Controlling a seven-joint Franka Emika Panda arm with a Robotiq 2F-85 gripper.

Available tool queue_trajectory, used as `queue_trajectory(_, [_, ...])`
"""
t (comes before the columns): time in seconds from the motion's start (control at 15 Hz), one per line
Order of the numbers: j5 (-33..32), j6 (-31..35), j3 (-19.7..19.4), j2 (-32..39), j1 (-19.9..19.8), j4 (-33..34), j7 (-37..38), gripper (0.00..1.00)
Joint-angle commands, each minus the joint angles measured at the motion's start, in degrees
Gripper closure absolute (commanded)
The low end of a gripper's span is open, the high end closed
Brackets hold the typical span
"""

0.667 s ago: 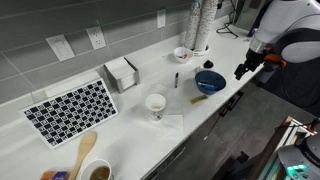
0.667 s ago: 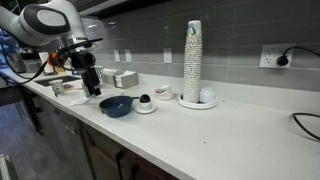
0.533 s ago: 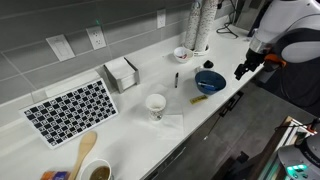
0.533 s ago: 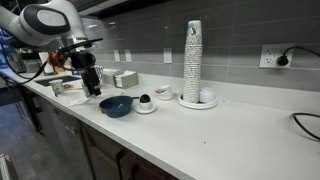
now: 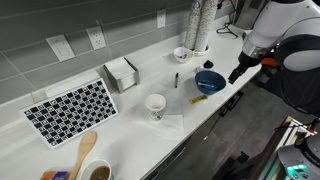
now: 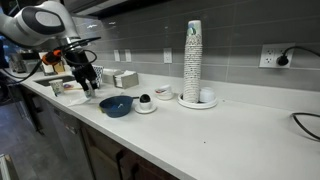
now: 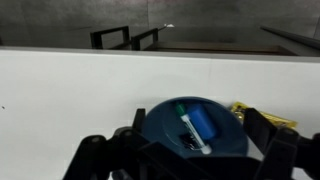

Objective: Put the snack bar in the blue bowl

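Note:
My gripper should close on the snack bar's outer end [image 5: 194, 101] [image 7: 286, 121], the end that points away from the blue bowl and toward the white cup.
The blue bowl [image 5: 210, 80] sits near the counter's front edge and also shows in an exterior view [image 6: 115, 105]. In the wrist view the bowl [image 7: 160, 125] holds a white marker with a green cap and a small blue cylinder. The snack bar [image 5: 199, 99], in a yellow-orange wrapper, lies flat on the counter beside the bowl. Its end shows at the bowl's right in the wrist view [image 7: 262, 116]. My gripper [image 5: 238, 73] hangs above the counter next to the bowl, open and empty, and it is seen in an exterior view [image 6: 86, 86] and the wrist view [image 7: 182, 165].
A white cup [image 5: 156, 105] stands on a napkin, with a dark pen [image 5: 177, 79] and a small white bowl [image 5: 181, 54] nearby. A napkin box [image 5: 122, 72], a checkered mat [image 5: 70, 108] and a wooden spoon [image 5: 83, 152] lie further along. A tall cup stack [image 6: 192, 62] stands by the wall.
My gripper has moved a little closer to the blue bowl. The objects on the counter have not moved.

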Motion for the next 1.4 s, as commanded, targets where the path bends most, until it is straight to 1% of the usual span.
queue_trajectory(0.0, [-0.80,0.99,3.32,3.73,5.26,4.86,-2.34,0.00])
queue_trajectory(0.13, [-1.59,2.41,3.79,6.98,7.04,7.84,-5.66,0.00])
queue_trajectory(0.33, [-1.09,6.34,2.18,12.48,8.85,11.35,-14.14,0.00])
queue_trajectory(0.6, [-0.36,11.80,0.48,18.12,10.23,11.99,-26.22,0.00])
queue_trajectory(0.67, [-0.63,12.12,0.14,19.77,10.31,12.71,-29.24,0.00])
queue_trajectory(0.73, [-0.25,10.77,0.78,16.17,9.91,10.64,-24.33,0.00])
queue_trajectory(0.87, [-0.17,11.02,0.47,17.53,9.92,10.79,-24.88,0.00])
queue_trajectory(1.0, [-0.18,11.01,0.46,17.23,9.94,10.79,-24.83,0.00])
queue_trajectory(1.07, [0.56,11.80,0.06,18.33,11.02,9.99,-30.84,0.00])
queue_trajectory(1.13, [1.55,13.14,-0.17,19.12,11.76,9.23,-34.39,0.00])
queue_trajectory(1.33, [-0.54,13.03,0.09,22.89,12.31,9.20,-40.78,0.00])
